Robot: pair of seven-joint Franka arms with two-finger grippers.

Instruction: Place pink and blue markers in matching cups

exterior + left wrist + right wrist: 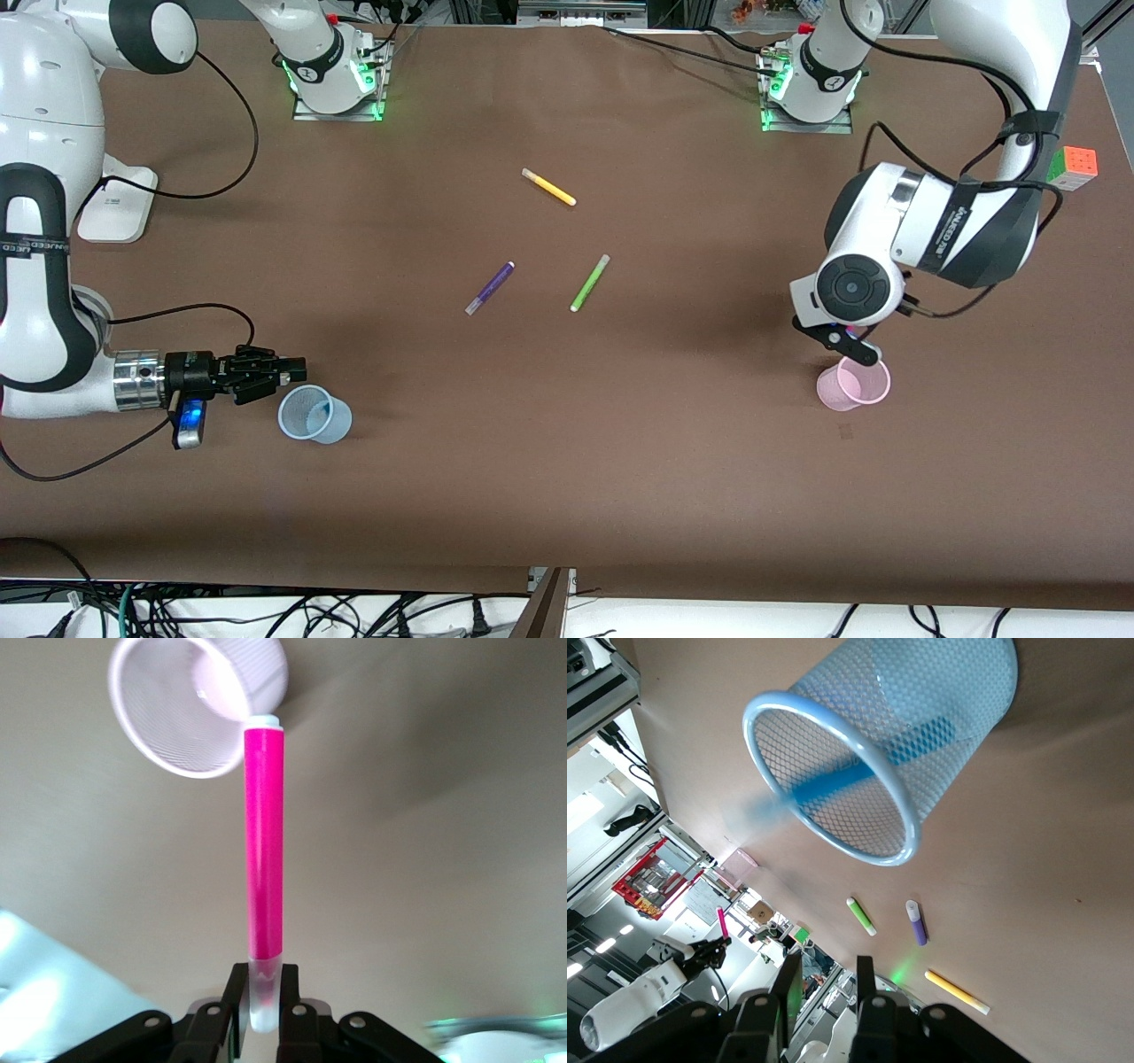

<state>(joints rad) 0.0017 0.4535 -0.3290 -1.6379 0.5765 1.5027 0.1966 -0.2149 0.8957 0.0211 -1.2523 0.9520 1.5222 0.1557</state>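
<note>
The robot's left gripper will release the pink marker inside the pale pink cup (846, 387) (197, 702), leaving the marker's capped end leaning on the cup's rim.
My left gripper (858, 347) is shut on the pale cap of the pink marker (264, 842) and holds it upright over the pale pink cup (853, 385). In the left wrist view the gripper (263, 979) points the marker's white end at the rim of the pink cup (199, 704). My right gripper (297, 365) is open and empty, low beside the pale blue cup (314, 415). In the right wrist view the gripper (826, 970) faces the blue cup (881, 753); the blue marker (859, 771) shows blurred inside it, one end over the rim.
A purple marker (490, 288), a green marker (590, 283) and a yellow marker (549, 187) lie mid-table, the yellow one nearest the bases. A colour cube (1074, 167) sits at the left arm's end. A white box (115, 204) lies at the right arm's end.
</note>
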